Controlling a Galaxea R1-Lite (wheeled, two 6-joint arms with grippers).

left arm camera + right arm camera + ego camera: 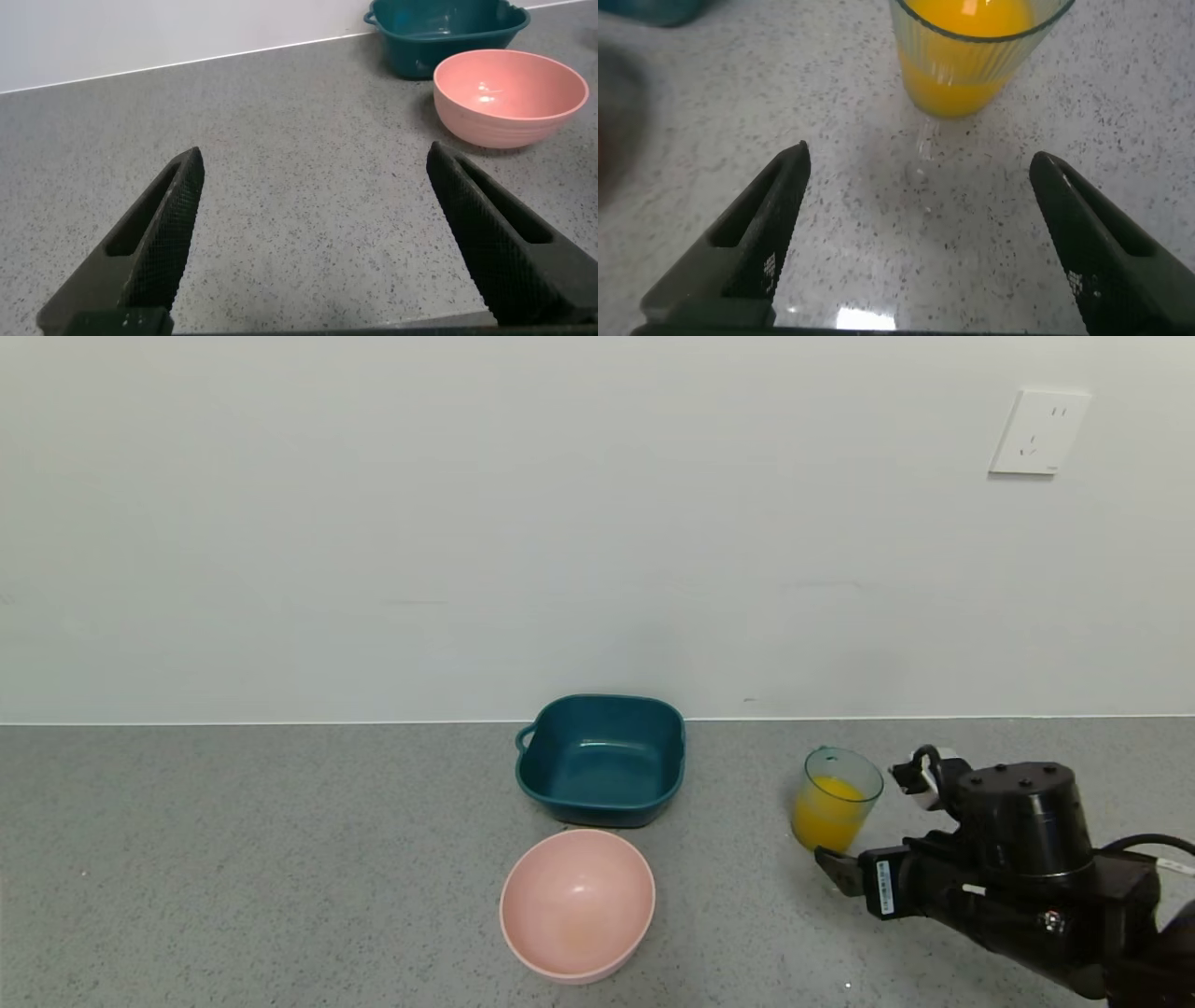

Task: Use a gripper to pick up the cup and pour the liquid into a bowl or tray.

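Next, I close my right gripper on the lower half of the cup (pixel 826 819) (pixel 956 82), around the orange-yellow liquid and well below the cup's rim.
The cup (pixel 834 800), a pale ribbed tumbler, stands upright on the grey counter at the right and holds orange-yellow liquid (pixel 825 814). My right gripper (pixel 865 819) is open just to the cup's right, neither finger touching it. In the right wrist view the cup (pixel 966 56) stands just beyond the open gripper (pixel 920 155). The dark teal square tray (pixel 602 761) sits empty at the middle back, to the cup's left. My left gripper (pixel 313 154) hangs open over bare counter, with the tray (pixel 448 33) far off.
A round pink bowl (pixel 577 903) sits empty in front of the tray; the left wrist view shows this bowl (pixel 509 93) too. A white wall rises right behind the counter, with a socket (pixel 1038 432) high on the right.
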